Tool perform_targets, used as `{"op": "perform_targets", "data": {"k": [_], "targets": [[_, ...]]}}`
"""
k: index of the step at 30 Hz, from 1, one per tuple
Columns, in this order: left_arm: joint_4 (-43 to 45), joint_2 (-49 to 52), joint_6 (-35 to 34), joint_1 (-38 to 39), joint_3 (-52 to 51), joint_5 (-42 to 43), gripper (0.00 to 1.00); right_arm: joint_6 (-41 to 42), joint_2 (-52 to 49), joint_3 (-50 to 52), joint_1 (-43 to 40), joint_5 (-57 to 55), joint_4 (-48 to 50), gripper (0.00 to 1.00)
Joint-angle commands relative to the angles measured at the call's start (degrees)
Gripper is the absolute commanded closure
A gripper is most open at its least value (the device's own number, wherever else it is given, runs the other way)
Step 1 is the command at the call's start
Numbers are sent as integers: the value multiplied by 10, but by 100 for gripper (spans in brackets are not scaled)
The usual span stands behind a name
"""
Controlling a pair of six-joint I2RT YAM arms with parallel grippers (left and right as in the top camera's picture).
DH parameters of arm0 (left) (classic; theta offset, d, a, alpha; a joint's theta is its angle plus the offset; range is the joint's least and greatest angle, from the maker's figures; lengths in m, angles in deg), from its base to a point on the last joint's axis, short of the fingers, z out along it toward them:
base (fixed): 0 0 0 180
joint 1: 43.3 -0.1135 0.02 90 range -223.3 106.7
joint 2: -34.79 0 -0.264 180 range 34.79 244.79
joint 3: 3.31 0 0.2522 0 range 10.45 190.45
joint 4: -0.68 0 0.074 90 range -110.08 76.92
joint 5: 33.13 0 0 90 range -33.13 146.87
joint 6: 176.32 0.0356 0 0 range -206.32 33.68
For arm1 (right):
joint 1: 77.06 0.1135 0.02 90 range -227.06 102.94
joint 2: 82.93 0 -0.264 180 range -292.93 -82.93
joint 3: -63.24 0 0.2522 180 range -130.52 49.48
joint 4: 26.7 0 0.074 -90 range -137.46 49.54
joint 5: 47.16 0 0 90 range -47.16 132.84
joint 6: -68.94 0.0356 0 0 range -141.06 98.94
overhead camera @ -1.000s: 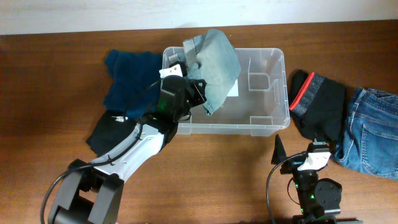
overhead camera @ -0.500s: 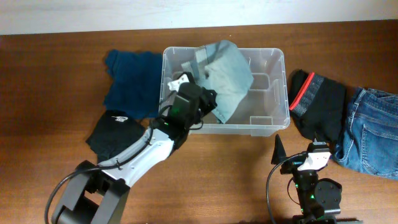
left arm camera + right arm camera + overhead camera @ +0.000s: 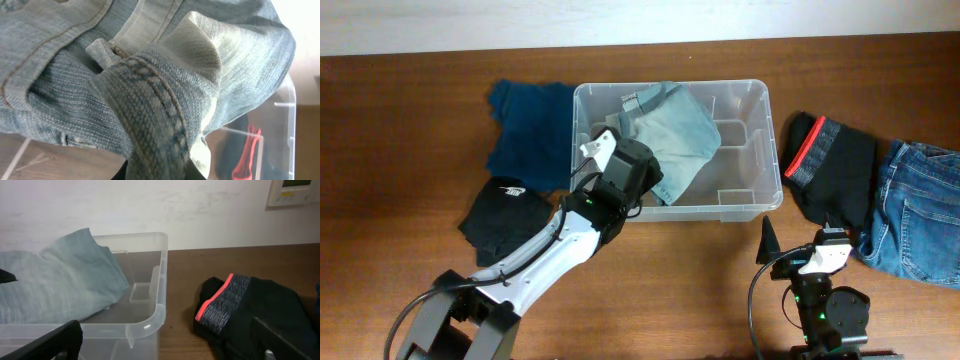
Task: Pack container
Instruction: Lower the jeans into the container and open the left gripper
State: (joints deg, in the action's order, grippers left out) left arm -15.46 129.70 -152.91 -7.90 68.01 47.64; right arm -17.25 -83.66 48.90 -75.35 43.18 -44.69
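Observation:
The light-blue denim, which now hangs down into the bin, will be let go by my left gripper inside the clear plastic container's half nearer the dark blue garment [image 3: 657, 146].
The clear plastic container [image 3: 772, 150] stands at the table's middle. My left gripper [image 3: 635, 180] is over its front left part, shut on a light-blue denim garment [image 3: 675, 140] that hangs down into the left half of the bin. In the left wrist view the denim [image 3: 165, 90] fills the frame, a fold is pinched between the jaws [image 3: 160, 172], and the bin wall [image 3: 280, 130] shows behind. My right gripper [image 3: 798, 245] is open and empty on the near right, in front of the container's corner [image 3: 150, 317].
A dark blue garment [image 3: 530, 130] and a black garment with a white logo [image 3: 500, 215] lie left of the bin. A black garment with a red band [image 3: 835, 165] [image 3: 240, 310] and blue jeans [image 3: 920, 215] lie to its right.
My left gripper has come down and towards the front with the denim garment, which has sunk from above the rim into the bin. The right arm has not moved.

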Motion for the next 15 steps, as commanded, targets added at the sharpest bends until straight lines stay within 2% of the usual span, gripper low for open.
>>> {"op": "perform_targets", "data": {"k": [1, 4, 7, 11, 15], "targets": [[22, -10, -24, 1, 1, -63, 99, -4, 4, 3, 2, 5, -3, 2], [81, -21, -24, 1, 1, -77, 99, -4, 4, 3, 2, 5, -3, 1], [97, -43, -24, 1, 1, -101, 99, -4, 4, 3, 2, 5, -3, 2], [67, -73, -24, 1, 1, -123, 99, -4, 4, 3, 2, 5, -3, 2], [-6, -83, -27, 1, 1, -128, 99, -4, 4, 3, 2, 5, -3, 2]]}}
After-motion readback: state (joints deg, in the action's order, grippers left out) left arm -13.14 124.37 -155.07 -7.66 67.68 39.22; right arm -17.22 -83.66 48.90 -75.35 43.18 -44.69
